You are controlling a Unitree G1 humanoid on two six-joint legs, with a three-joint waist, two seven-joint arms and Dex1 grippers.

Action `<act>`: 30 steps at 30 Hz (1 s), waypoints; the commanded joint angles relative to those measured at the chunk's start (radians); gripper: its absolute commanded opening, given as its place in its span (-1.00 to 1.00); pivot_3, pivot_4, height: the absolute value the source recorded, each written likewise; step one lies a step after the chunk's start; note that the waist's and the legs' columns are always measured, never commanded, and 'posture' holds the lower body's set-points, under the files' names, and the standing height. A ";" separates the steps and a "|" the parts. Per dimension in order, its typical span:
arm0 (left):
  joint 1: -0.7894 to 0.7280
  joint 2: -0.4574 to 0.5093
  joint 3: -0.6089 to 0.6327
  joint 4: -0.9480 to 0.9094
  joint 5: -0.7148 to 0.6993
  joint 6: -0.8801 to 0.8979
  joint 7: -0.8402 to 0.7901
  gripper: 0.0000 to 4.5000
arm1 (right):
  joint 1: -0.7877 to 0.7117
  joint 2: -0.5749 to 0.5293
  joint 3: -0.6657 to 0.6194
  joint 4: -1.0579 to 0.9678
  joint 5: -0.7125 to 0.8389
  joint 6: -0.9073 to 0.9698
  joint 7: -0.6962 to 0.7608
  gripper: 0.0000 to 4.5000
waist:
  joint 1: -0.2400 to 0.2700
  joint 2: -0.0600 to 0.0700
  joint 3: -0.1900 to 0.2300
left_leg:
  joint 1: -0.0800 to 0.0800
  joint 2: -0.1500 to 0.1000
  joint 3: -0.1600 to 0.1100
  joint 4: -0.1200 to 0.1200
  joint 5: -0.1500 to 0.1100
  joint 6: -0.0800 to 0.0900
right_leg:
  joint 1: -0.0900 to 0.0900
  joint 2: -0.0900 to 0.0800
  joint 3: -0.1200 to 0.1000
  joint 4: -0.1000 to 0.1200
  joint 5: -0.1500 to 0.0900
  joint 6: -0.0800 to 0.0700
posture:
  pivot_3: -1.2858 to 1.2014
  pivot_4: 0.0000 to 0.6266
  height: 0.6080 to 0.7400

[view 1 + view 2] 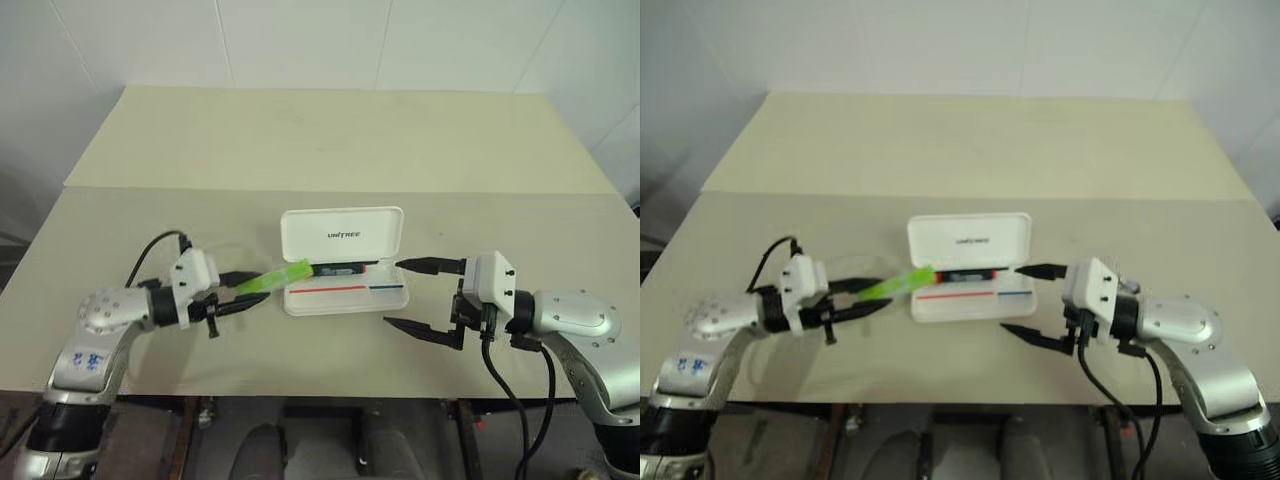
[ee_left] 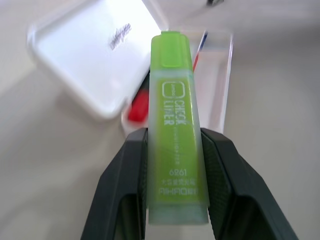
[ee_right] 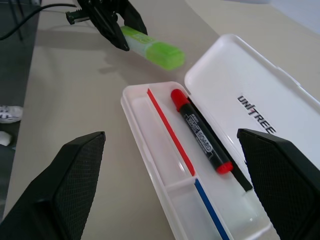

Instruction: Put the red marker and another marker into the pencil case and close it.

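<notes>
The left gripper should release the light-green highlighter in the pencil case's front compartment [image 1: 330,302] [image 2: 210,90], alongside the red-edged divider.
The white pencil case [image 1: 345,296] lies open mid-table, its lid [image 1: 341,238] standing up with grey UNITREE lettering. Inside the tray, along the hinge side, lies the red marker [image 3: 202,131], black-barrelled with a red cap. My left gripper [image 1: 243,292] is shut on the light-green highlighter [image 1: 273,279], held above the table with its cap end reaching the case's left end. The highlighter [image 2: 176,130] sits clamped between both black fingers [image 2: 122,185]. My right gripper [image 1: 412,295] hangs open just right of the case, holding nothing.
The case rests on a pale beige table [image 1: 320,160] with a seam across it, against a white wall. Black cables trail from both wrists. The table's front edge runs just below both arms.
</notes>
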 commanded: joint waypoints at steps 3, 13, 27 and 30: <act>-0.096 -0.005 -0.091 0.044 0.017 -0.002 -0.061 -0.51 | 0.058 -0.010 -0.065 -0.087 0.002 -0.009 -0.045 1.00 | 0.000 0.000 0.000 | 0.000 0.001 0.000 0.000 0.000 0.000 | -0.001 0.002 0.000 0.000 0.000 0.000 | 0.03 -0.52 1.00; -0.258 -0.074 -0.219 0.208 0.101 -0.054 -0.109 -0.51 | 0.171 -0.009 -0.128 -0.179 -0.001 0.008 -0.121 1.00 | 0.004 0.000 0.000 | 0.000 0.001 -0.001 0.001 0.000 0.000 | 0.000 0.004 0.002 0.000 0.000 0.001 | 0.03 -0.52 1.00; -0.370 -0.154 -0.304 0.350 0.173 -0.111 -0.160 -0.51 | 0.217 -0.004 -0.138 -0.232 -0.002 0.020 -0.196 1.00 | 0.003 0.000 0.000 | -0.001 0.001 -0.001 0.001 0.000 0.000 | 0.000 0.005 0.003 0.000 0.000 0.001 | 0.03 -0.52 1.00; -0.357 -0.155 -0.308 0.341 0.178 -0.100 -0.163 -0.51 | 0.221 -0.005 -0.138 -0.236 -0.001 0.020 -0.204 1.00 | 0.004 0.000 0.000 | -0.001 0.001 -0.002 0.002 0.000 0.000 | 0.000 0.005 0.003 0.001 0.000 0.001 | 0.03 -0.52 1.00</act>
